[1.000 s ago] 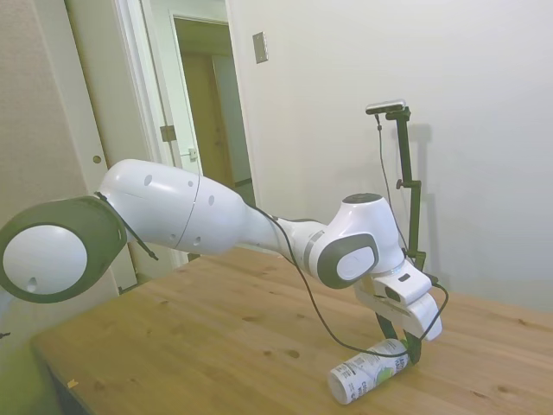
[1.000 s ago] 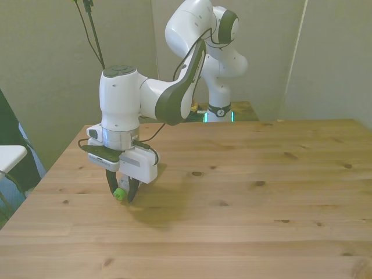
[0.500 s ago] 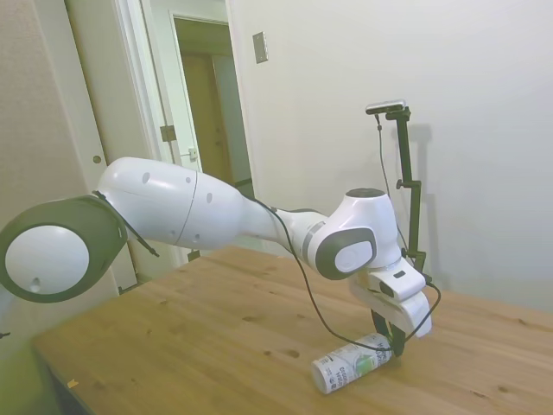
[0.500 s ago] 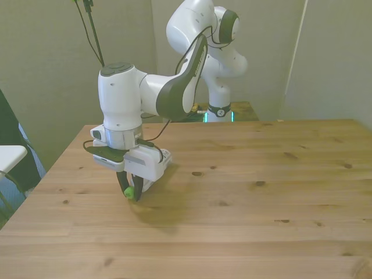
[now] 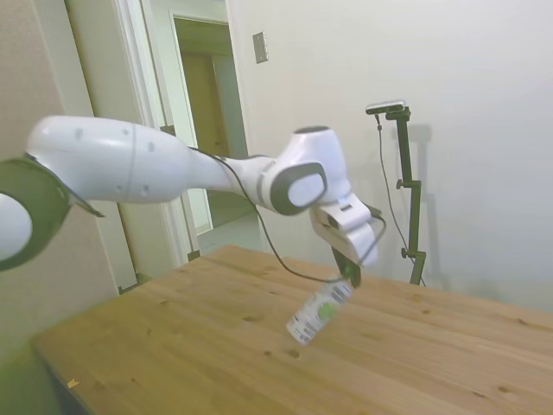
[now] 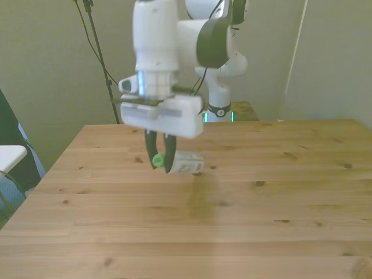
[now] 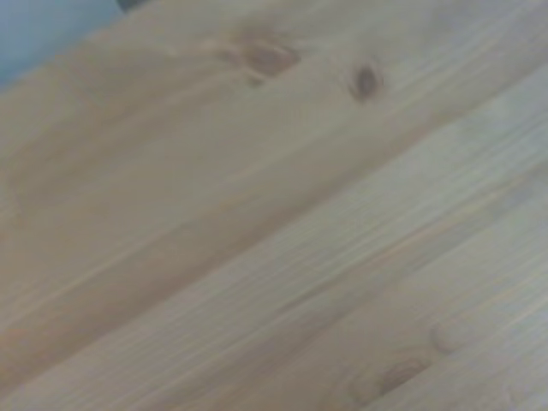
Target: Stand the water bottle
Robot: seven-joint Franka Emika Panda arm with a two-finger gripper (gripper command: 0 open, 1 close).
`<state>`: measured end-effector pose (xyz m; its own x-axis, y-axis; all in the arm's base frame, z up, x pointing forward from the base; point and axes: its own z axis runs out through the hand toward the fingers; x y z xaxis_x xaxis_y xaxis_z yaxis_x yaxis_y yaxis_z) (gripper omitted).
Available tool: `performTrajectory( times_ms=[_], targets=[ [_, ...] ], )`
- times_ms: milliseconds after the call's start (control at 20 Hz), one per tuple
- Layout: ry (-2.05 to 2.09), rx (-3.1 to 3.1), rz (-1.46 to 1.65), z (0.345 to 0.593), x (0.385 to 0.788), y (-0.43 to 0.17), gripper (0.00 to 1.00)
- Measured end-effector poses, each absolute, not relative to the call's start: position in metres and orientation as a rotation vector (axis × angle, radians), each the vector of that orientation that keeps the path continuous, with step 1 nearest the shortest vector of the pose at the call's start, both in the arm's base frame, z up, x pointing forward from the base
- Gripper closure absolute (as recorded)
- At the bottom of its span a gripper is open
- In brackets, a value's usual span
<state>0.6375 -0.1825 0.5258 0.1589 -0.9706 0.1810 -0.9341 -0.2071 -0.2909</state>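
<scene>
My gripper needs to release the water bottle so it stands upright on the wooden table (image 5: 282, 323), just behind the small dark knots in the middle of the table.
The water bottle (image 5: 318, 311) hangs in the air above the wooden table (image 5: 216, 346), tilted with its base down and away from the gripper. It is a slim bottle with a white label carrying green marks (image 6: 187, 163) and a green cap (image 6: 156, 160). My gripper (image 5: 347, 278) is shut on the bottle's cap end; in the front view the gripper (image 6: 160, 161) holds the cap between its dark fingers. The wrist view shows only blurred table boards (image 7: 274, 223), and the bottle is out of that picture.
A door frame and open doorway (image 5: 203, 112) stand behind the table's far side in the side view. The table's edge (image 6: 52, 168) runs along the front view's left, with a white object (image 6: 9, 156) beyond it.
The arm has risen and swung toward the table's middle, lifting the bottle off the wood. The bottle lay flat before; now it hangs tilted from its cap end.
</scene>
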Motion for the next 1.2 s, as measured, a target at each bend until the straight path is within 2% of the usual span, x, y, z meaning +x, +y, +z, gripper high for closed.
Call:
performTrajectory(
  times_ms=[150, 450, 550, 600, 700, 950, 1200],
  targets=[
    [1.947, -2.246, -0.681, 0.561, 0.611, -0.128, 1.0],
    [2.062, -2.116, -1.045, 0.573, 0.562, -0.082, 1.0],
    [2.064, -2.111, -1.141, 0.565, 0.554, -0.056, 1.0],
    [2.049, -2.164, -1.118, 0.53, 0.544, -0.014, 1.0],
    [2.043, -2.173, -1.133, 0.528, 0.543, -0.012, 1.0],
    [2.061, -2.043, -1.396, 0.521, 0.55, -0.012, 1.0],
    [2.041, -1.927, -1.558, 0.504, 0.566, 0.002, 1.0]
  ],
)
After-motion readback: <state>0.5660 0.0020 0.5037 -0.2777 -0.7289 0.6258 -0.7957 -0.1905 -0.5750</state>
